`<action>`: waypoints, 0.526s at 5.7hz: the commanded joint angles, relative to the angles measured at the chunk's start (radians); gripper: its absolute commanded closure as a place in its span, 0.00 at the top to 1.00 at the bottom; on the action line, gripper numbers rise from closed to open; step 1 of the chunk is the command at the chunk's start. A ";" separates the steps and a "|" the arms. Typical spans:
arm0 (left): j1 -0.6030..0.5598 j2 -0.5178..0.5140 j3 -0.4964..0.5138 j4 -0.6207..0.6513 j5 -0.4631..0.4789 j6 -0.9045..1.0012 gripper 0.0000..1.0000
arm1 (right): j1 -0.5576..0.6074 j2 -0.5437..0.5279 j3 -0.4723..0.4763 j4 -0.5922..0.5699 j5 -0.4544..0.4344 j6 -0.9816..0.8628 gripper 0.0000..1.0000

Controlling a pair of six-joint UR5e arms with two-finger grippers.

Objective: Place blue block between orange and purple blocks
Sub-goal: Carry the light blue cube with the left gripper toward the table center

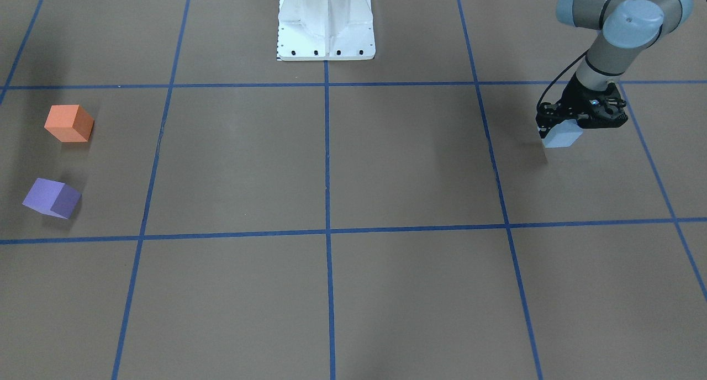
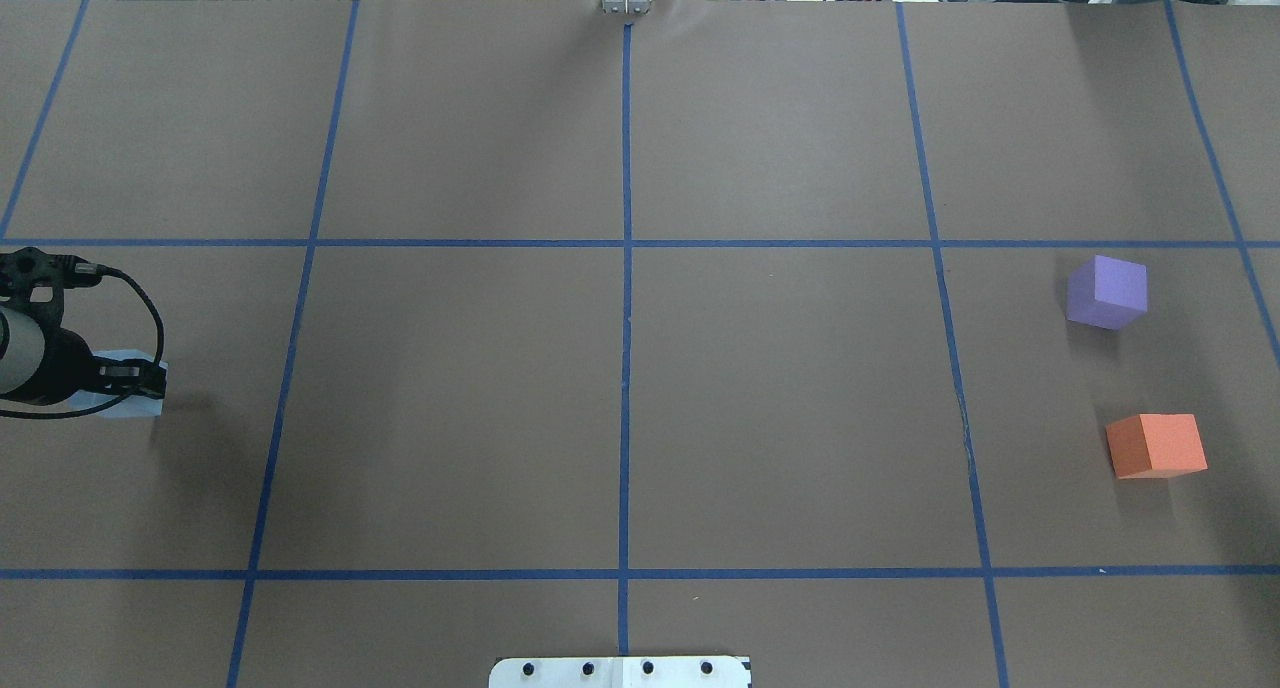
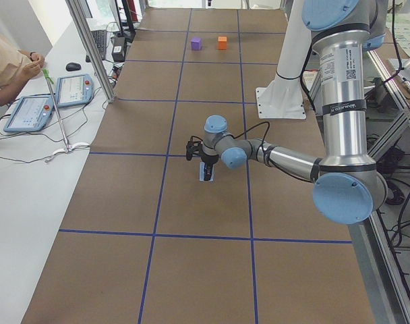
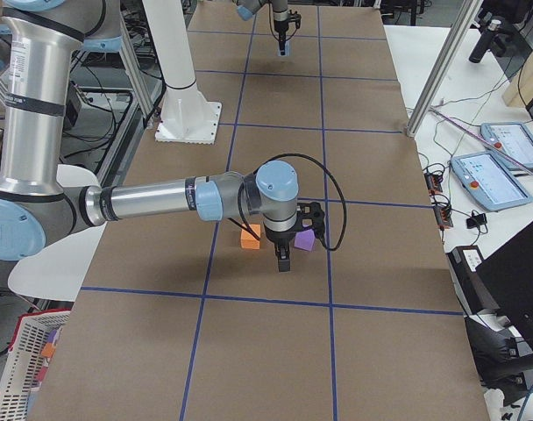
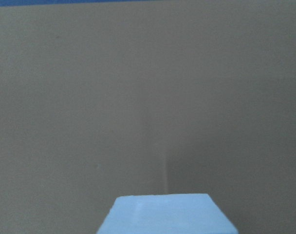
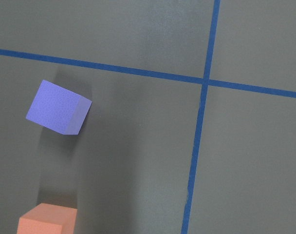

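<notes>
The robot's left gripper will release the light blue block on the middle tape line [image 1: 326,180], short of that line's farther crossing.
The light blue block [image 1: 562,137] is between the fingers of my left gripper [image 1: 574,127], which is shut on it and holds it low over the table at the robot's far left. It shows in the overhead view [image 2: 128,400] under the gripper [image 2: 130,378], and at the bottom of the left wrist view [image 5: 166,214]. The orange block [image 2: 1156,445] and the purple block [image 2: 1106,292] sit apart at the far right. My right gripper [image 4: 284,260] hangs above them; I cannot tell whether it is open or shut.
The brown table is marked with a grid of blue tape lines [image 2: 626,268]. The white robot base [image 1: 326,24] stands at the middle of the near edge. An operator [image 3: 9,67] and tablets sit beside the table.
</notes>
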 commanded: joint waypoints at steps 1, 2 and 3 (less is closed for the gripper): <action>-0.003 -0.144 -0.040 0.027 -0.003 0.036 0.00 | 0.000 0.000 0.000 0.000 0.000 0.000 1.00; 0.002 -0.332 -0.040 0.264 0.003 0.033 0.00 | 0.000 0.000 0.000 0.000 0.002 0.000 1.00; 0.043 -0.563 -0.028 0.554 0.009 0.022 0.00 | 0.000 -0.001 -0.001 0.000 0.002 0.000 1.00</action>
